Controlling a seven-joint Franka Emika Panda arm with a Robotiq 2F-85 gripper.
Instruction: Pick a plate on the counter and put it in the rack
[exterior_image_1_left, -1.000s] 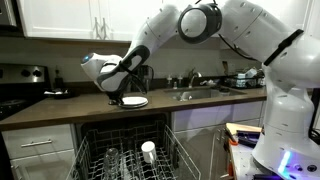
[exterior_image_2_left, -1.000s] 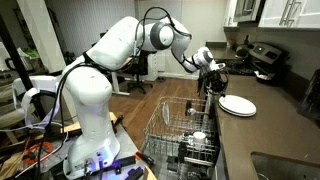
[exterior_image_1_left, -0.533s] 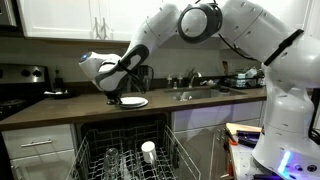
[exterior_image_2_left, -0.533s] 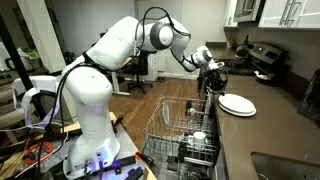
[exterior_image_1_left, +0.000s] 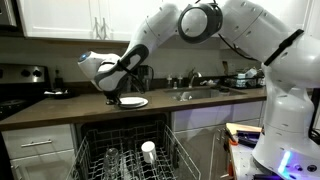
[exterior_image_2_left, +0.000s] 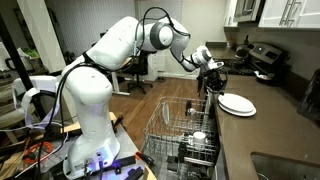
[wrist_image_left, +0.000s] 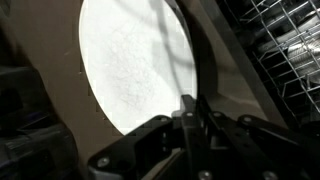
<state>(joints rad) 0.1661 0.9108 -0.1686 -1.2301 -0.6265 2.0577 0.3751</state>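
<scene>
The robot's gripper slants steeply with closed fingers at the flat plate's rim, so it should open, tilt flatter and grip the plate's rim (wrist_image_left: 186, 88) deeper before lifting.
A white round plate (exterior_image_1_left: 136, 102) lies flat on the dark counter (exterior_image_1_left: 70, 110); it also shows in an exterior view (exterior_image_2_left: 238, 104). My gripper (exterior_image_1_left: 113, 98) is at the plate's edge nearest the stove, low over the counter, and also shows in an exterior view (exterior_image_2_left: 212, 86). In the wrist view the plate (wrist_image_left: 130, 60) fills the upper left and the two fingers (wrist_image_left: 188, 103) are closed together at its rim, seemingly pinching it. The grey wire rack (exterior_image_1_left: 125, 155) is pulled out below the counter and also shows in an exterior view (exterior_image_2_left: 178, 125) and in the wrist view (wrist_image_left: 290, 40).
A white cup (exterior_image_1_left: 148, 150) and some glasses stand in the rack. A steel sink with tap (exterior_image_1_left: 198, 92) is set into the counter beyond the plate. A black stove (exterior_image_1_left: 20, 88) is at the counter's end. A dark appliance (exterior_image_1_left: 146, 76) stands behind the plate.
</scene>
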